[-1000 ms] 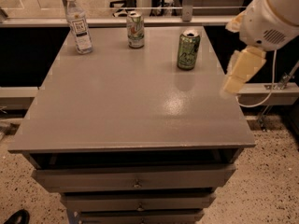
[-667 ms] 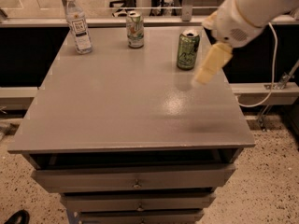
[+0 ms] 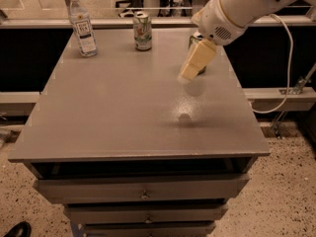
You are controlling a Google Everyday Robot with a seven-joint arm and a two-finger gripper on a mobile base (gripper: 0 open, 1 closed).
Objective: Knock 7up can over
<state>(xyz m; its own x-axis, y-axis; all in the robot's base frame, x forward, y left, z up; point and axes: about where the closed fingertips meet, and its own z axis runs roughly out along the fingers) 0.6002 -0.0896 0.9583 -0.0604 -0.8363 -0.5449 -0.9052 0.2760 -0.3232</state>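
Observation:
The robot's gripper should go to the 7up can next and close around the middle of its body (image 3: 143,32), so that it can tip the can over.
The 7up can (image 3: 142,31), pale silver with green and red markings, stands upright at the far middle of the grey table (image 3: 108,112). My gripper (image 3: 196,61) hangs over the table's right part, to the right of and nearer than the 7up can, with a clear gap between them. It points down and to the left. The white arm reaches in from the upper right.
A darker green can (image 3: 196,37) stands just behind my gripper, mostly hidden by it. A clear plastic bottle (image 3: 82,25) with a white cap stands at the far left corner. Drawers sit below the table's front edge. A cable hangs at the right.
My gripper has swung left from beyond the table's right edge to above the table, now in front of the darker green can. The cans and bottle have not moved.

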